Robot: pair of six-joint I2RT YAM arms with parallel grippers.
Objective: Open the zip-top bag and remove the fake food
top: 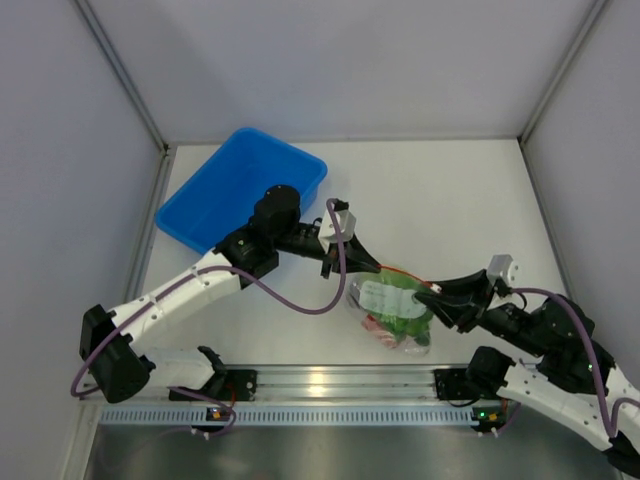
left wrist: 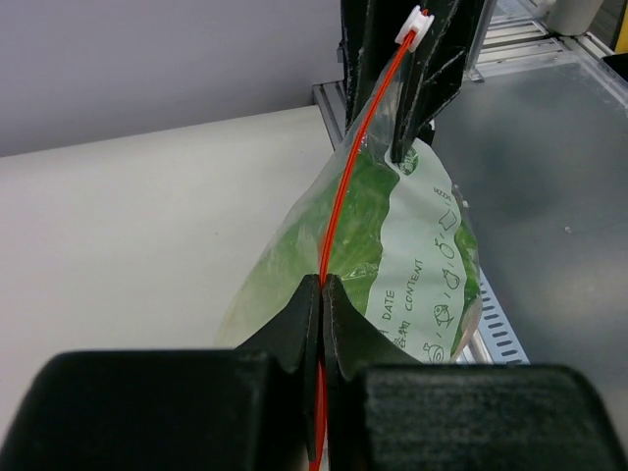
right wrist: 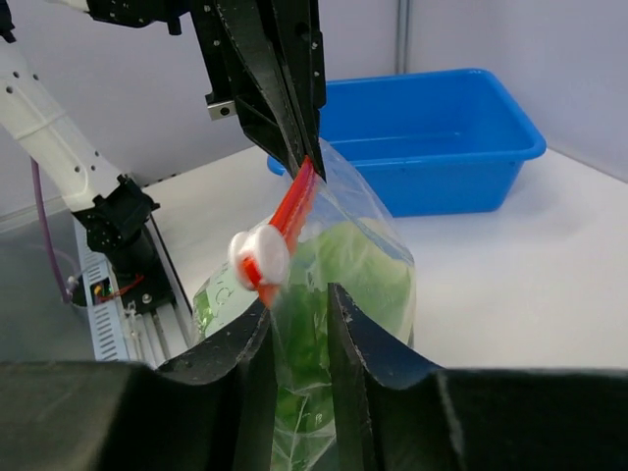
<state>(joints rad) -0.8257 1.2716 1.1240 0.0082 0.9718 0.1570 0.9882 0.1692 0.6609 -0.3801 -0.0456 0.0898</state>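
Note:
Next, my left gripper takes the slider (left wrist: 415,28) beside my right gripper and pulls it along, because it is pinching the bag's zipper far from the white slider.
The clear zip-top bag (top: 395,315) hangs between my two grippers, with its bottom near the table's front edge. My left gripper (top: 372,267) is shut on the orange-red zipper strip (left wrist: 339,196) at one end of the mouth. My right gripper (right wrist: 299,299) straddles the other end with a narrow gap. Bag film lies between its fingers, and the white slider (right wrist: 260,257) sits just above its left fingertip. Inside the bag I see the green-white lettuce (right wrist: 368,265) and a red piece (top: 378,325). The other fake food is hidden.
A blue plastic bin (top: 240,190) stands at the back left, behind my left arm. The aluminium rail (top: 330,380) with the arm bases runs along the near edge, just below the bag. Grey walls enclose the table on three sides.

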